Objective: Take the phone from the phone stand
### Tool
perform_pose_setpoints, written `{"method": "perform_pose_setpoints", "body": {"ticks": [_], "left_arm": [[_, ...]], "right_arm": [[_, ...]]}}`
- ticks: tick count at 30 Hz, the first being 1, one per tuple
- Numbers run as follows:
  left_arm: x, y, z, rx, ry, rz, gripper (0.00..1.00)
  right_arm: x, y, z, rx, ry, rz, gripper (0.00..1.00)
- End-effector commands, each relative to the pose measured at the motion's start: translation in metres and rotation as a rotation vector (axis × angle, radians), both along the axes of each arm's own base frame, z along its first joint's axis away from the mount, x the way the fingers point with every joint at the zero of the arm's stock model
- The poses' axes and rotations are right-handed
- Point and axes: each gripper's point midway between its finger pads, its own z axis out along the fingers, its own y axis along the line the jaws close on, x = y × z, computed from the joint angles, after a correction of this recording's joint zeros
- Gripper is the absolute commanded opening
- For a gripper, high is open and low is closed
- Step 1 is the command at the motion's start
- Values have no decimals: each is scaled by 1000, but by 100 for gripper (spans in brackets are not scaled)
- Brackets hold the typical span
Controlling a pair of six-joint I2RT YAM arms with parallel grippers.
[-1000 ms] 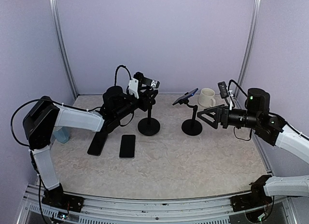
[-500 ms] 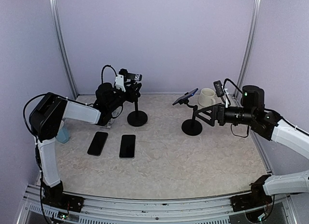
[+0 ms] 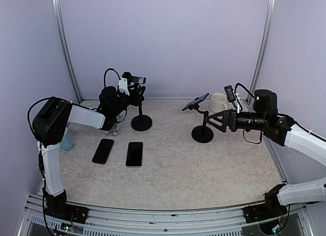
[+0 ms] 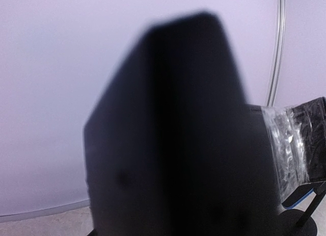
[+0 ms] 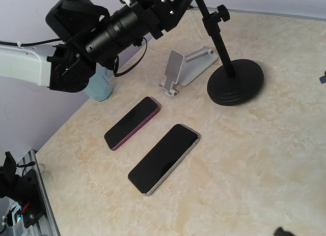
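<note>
The blue phone's raised end (image 3: pixel 206 96), the one nearer the cream mug, should be the next place my right gripper goes to and closes on.
A blue phone (image 3: pixel 196 100) rests tilted on top of the right black phone stand (image 3: pixel 202 134). My right gripper (image 3: pixel 218 122) is open and empty, level with the stand's pole and just to its right, not touching the phone. My left gripper (image 3: pixel 135 92) is shut on the upper part of a second black stand (image 3: pixel 141 123) at the back left, which has a taped clamp head (image 3: pixel 137 80) and no phone. In the left wrist view a blurred dark shape (image 4: pixel 173 144) hides the fingers. The blue phone shows at that view's lower right (image 4: pixel 298 198).
Two dark phones lie flat on the table, one with a pink edge (image 3: pixel 103 150) (image 5: pixel 133 122) and one silver-edged (image 3: pixel 134 153) (image 5: pixel 164 157). A grey folding stand (image 5: pixel 183 67) sits behind them. A cream mug (image 3: pixel 219 100) stands at the back right, a pale blue object (image 3: pixel 65 142) at the left.
My left gripper has dragged the left black stand back and to the left. My right gripper has moved slightly closer to the right stand's pole.
</note>
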Motion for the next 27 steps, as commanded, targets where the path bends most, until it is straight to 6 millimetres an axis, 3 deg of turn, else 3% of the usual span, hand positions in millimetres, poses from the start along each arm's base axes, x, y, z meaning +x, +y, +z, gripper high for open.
{"method": "perform_pose_setpoints", "body": {"ticks": [1,6,10,13,15,18,27], "left_arm": [[-6,6,42,-49,-149,12,34],[-9,10,36,-36,-141,23,37],[-11,12,28,-30,-126,31,46],[-13,13,25,-37,-118,36,65],[-14,13,25,-49,-110,41,82],[-18,14,25,-63,-97,68,98],[-51,17,22,-87,-70,92,99]], "right_arm": [[4,1,19,24,-52,14,94],[5,1,19,24,-52,14,94],[4,1,19,24,-53,16,94],[6,1,19,24,-51,13,94],[8,2,18,26,-49,11,94],[10,3,21,34,-48,9,94],[17,-9,21,35,-27,-95,95]]}}
